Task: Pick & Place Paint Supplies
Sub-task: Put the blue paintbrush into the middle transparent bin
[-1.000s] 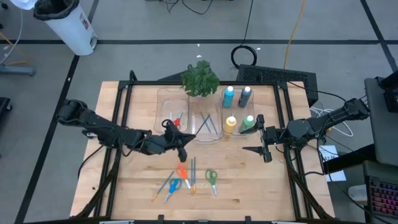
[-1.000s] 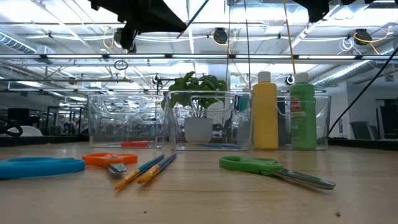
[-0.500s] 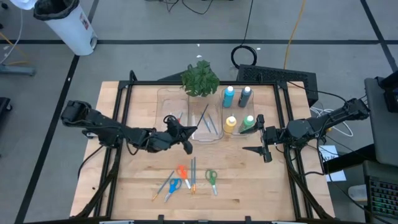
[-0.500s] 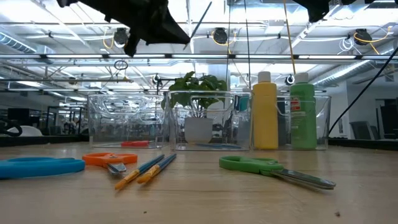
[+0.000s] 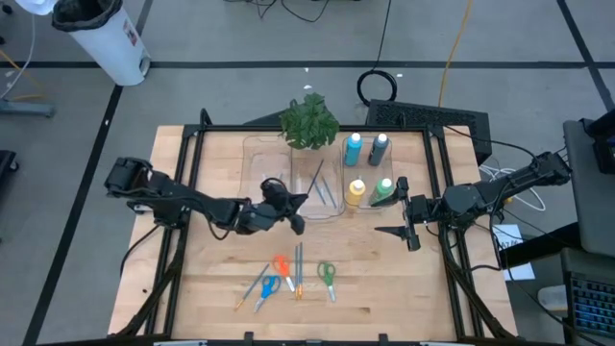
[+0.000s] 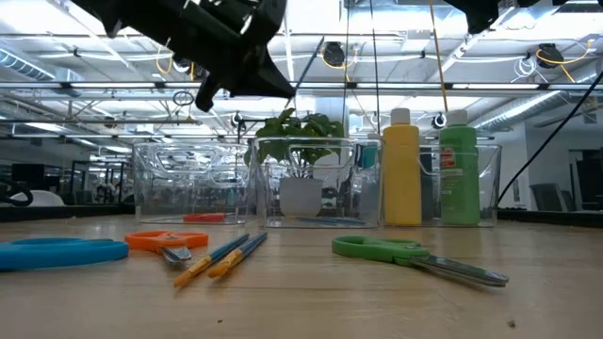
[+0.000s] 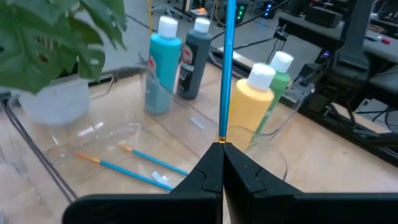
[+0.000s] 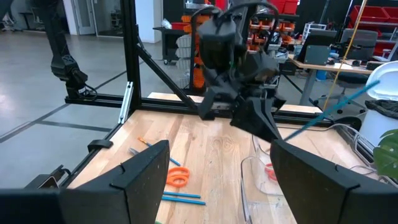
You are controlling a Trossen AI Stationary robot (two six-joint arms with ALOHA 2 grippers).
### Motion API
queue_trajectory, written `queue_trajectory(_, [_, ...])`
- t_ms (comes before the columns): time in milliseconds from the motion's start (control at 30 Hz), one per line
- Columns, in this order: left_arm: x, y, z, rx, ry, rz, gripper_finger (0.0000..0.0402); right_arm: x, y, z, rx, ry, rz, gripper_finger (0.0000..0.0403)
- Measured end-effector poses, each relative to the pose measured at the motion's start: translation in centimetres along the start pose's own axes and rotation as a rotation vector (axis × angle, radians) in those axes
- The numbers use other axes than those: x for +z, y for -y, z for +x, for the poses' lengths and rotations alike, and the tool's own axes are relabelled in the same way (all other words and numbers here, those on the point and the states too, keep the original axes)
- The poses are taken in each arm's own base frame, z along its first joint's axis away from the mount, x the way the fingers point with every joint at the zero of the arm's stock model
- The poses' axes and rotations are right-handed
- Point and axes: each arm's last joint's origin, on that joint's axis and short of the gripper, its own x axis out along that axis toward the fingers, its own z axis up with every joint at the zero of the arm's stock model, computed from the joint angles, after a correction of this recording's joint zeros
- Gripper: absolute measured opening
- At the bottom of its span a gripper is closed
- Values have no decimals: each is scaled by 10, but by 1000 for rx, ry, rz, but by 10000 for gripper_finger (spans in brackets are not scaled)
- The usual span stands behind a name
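My left gripper needs to release the thin blue brush next to the other blue brushes point(image 5: 308, 187) point(image 7: 99, 182) on the bottom of the middle clear bin.
My left gripper point(image 5: 294, 210) is shut on a thin blue brush point(image 5: 313, 182) and hovers at the near edge of the middle clear bin point(image 5: 332, 210). Two more blue brushes point(image 7: 127, 163) lie on that bin's floor. The left bin holds red scissors point(image 5: 272, 186). The right bin holds light blue point(image 5: 354, 148), dark point(image 5: 379, 148), yellow point(image 5: 356, 193) and green point(image 5: 383, 190) bottles. Orange point(image 5: 281, 265), blue point(image 5: 268, 286) and green point(image 5: 328, 276) scissors and several brushes point(image 5: 298, 264) lie on the near table. My right gripper point(image 5: 401, 208) waits open beside the right bin. My left gripper pinches the blue brush by its one end point(image 7: 222, 140) between the two fingertips point(image 7: 211, 163). The brush runs up from the fingertips, at a steep angle to them. It is lifted clear and slants upward point(image 6: 309, 58) above the middle bin.
A leafy plant point(image 5: 308, 121) in a white pot stands at the table's far edge behind the bins. Black frame rails point(image 5: 188, 163) run along the table's left and right sides. Bare wood shows on the near left point(image 5: 207, 279) and near right point(image 5: 394, 284).
My left gripper has carried the brush toward the table's right, from over the left bin's near corner to the middle bin's near edge. It has stayed shut on the brush. The brush now reaches over the middle bin.
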Motion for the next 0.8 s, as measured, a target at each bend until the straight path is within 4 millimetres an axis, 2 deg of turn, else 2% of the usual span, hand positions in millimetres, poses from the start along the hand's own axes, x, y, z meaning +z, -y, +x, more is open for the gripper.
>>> queue_trajectory(467, [-26, -4, 20, 23, -47, -38, 0, -1, 0, 1, 0, -4, -1, 270])
queue_trajectory(800, [-29, -4, 22, 14, -52, -55, 0, -2, -1, 3, 0, -15, -4, 270])
